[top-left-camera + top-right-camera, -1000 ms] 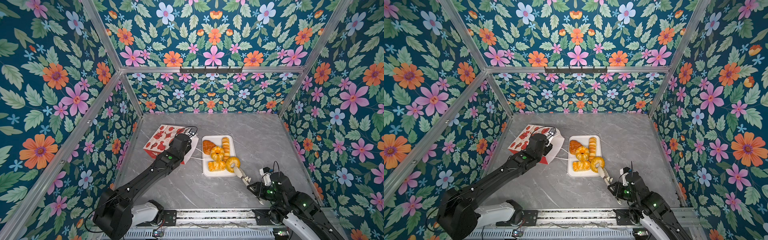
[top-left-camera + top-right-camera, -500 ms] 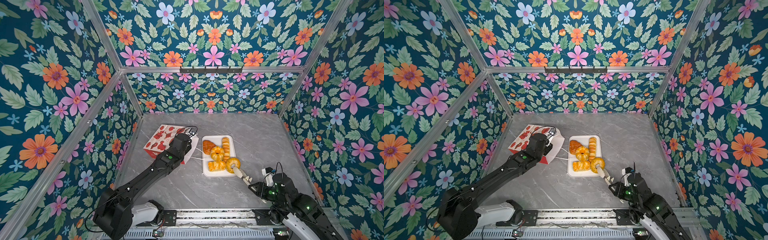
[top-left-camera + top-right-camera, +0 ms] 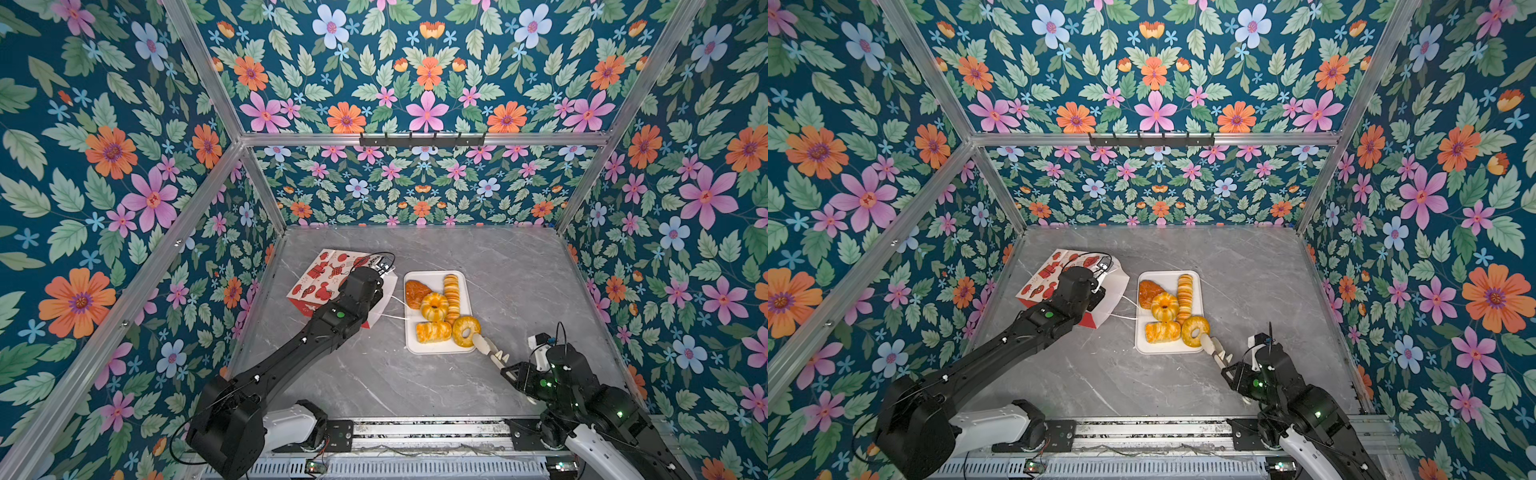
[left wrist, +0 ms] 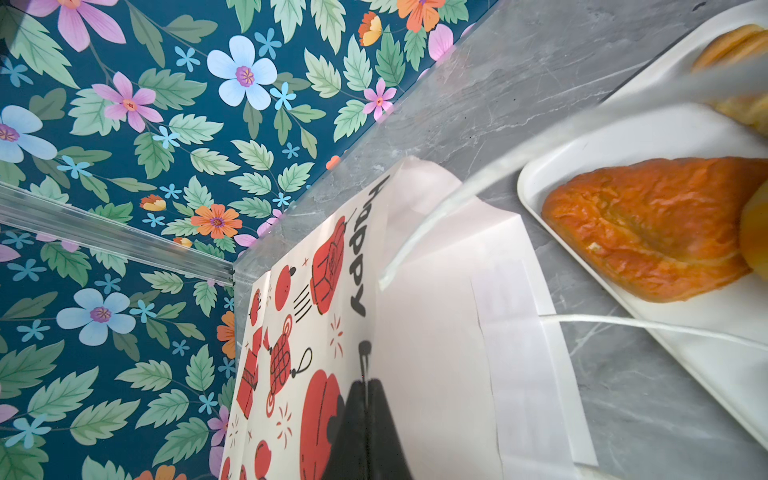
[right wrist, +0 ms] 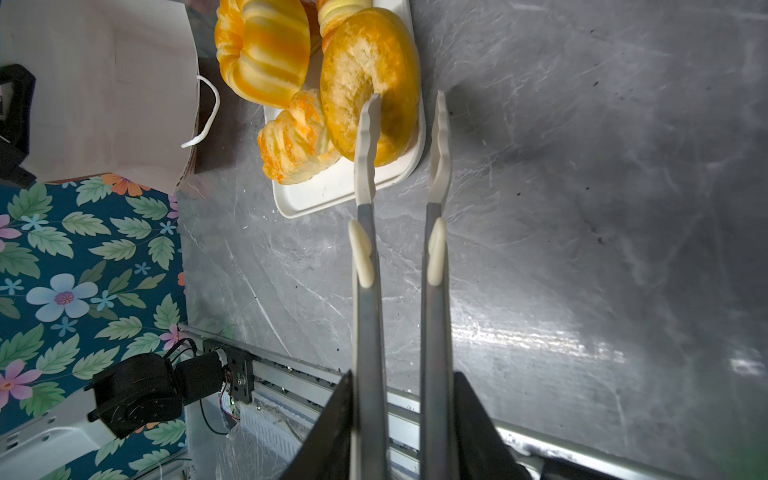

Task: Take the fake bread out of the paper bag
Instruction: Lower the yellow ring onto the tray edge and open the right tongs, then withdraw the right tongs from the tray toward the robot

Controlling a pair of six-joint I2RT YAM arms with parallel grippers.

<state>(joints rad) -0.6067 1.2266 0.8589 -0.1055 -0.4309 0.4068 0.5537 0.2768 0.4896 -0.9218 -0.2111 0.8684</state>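
Observation:
The robot's right gripper needs to put the metal tongs down on the bare grey marble (image 3: 514,329) (image 5: 520,64) beside the tray edge of the plain ring. The tongs' tips are at the plain ring now.
The red-printed paper bag (image 3: 320,278) (image 3: 1050,270) lies on its side at the left, its white mouth towards the tray. My left gripper (image 3: 380,276) (image 4: 368,384) is shut on the bag's upper edge (image 4: 415,332). Several pieces of fake bread lie on the white tray (image 3: 440,348): a dark bun (image 3: 415,293) (image 4: 648,224), a ridged ring (image 3: 434,306), a long roll (image 3: 451,295), a striped roll (image 3: 433,331) and a plain ring (image 3: 466,330) (image 5: 370,79). My right gripper (image 3: 513,372) (image 5: 401,386) is shut on metal tongs (image 5: 365,291), whose tips stand apart at the plain ring.
The white cord handle (image 4: 623,326) trails from the bag onto the tray. Floral walls close in the left, back and right. A metal rail (image 3: 415,432) runs along the front edge. Bare grey marble (image 3: 519,282) lies to the right of the tray.
My right wrist has shifted slightly, and the tongs' tips have drawn back out of the plain ring. The left arm and the bag have not moved.

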